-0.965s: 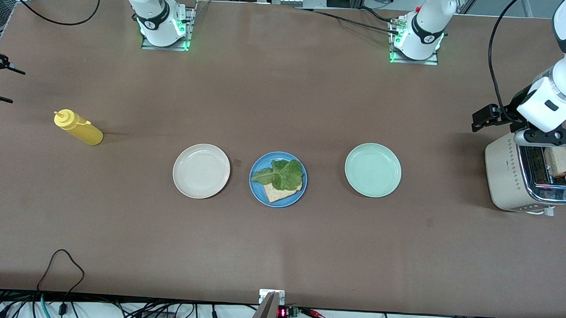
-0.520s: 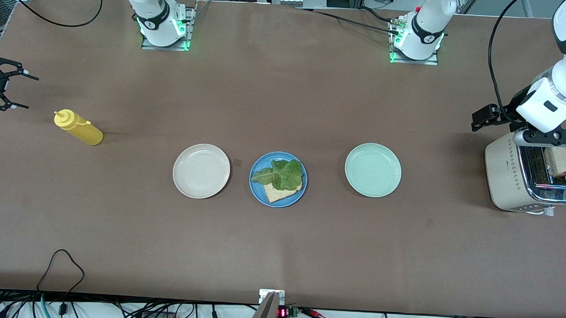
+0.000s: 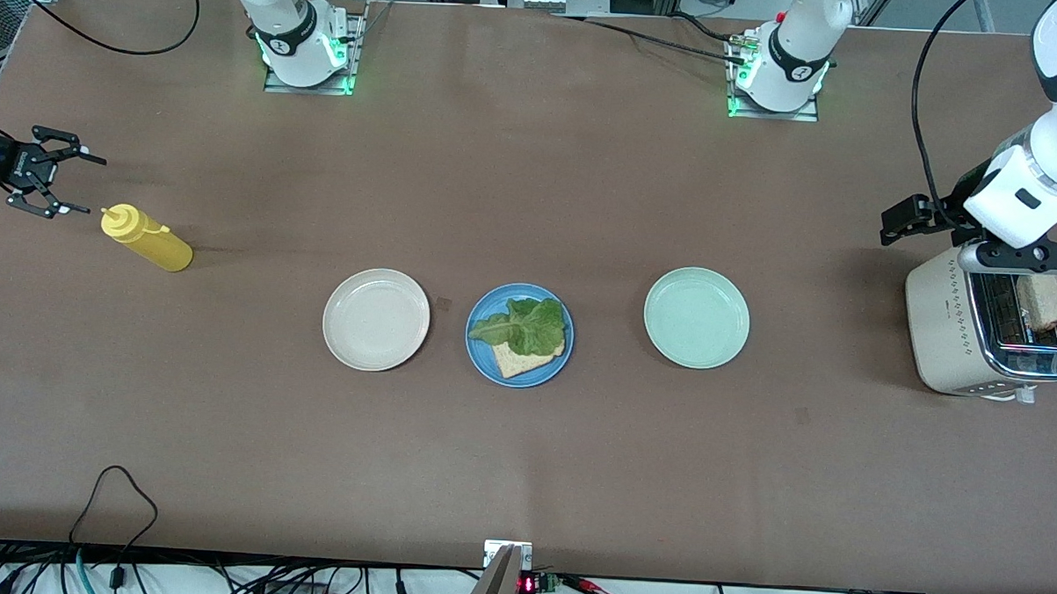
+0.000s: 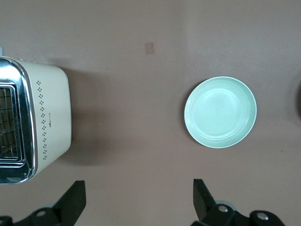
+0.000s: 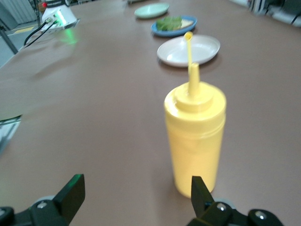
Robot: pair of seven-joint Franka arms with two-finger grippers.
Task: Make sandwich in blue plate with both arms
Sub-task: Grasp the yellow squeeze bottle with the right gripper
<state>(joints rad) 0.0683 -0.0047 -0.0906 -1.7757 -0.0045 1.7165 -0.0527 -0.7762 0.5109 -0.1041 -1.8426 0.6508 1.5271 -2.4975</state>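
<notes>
I move my right gripper to the yellow bottle next and close it around the bottle's lower half (image 3: 167, 249) (image 5: 196, 167), well below the bottle's cap.
The blue plate (image 3: 481, 355) sits mid-table with one tan bread slice (image 3: 519, 363) on it and a ruffled lettuce leaf (image 3: 523, 325) on top. A second bread slice (image 3: 1045, 300) stands in the toaster (image 3: 945, 333) at the left arm's end. My left gripper (image 3: 1022, 257) hangs over the toaster's rim; in the left wrist view the left gripper (image 4: 138, 197) is open and holds nothing, with bare table between its fingers. My right gripper (image 3: 54, 170) is open beside the yellow bottle (image 3: 146, 239), with nothing held. The blue plate (image 5: 175, 28) shows small in the right wrist view.
A cream plate (image 3: 376, 319) lies beside the blue plate toward the right arm's end, and a mint plate (image 3: 696, 318) toward the left arm's end. The yellow bottle (image 5: 195, 136) stands upright just ahead of the right gripper (image 5: 136, 197). Cables run along the table's edges.
My right gripper has come in from the table's edge toward the yellow bottle. The left arm has barely moved. Both grippers stay open.
</notes>
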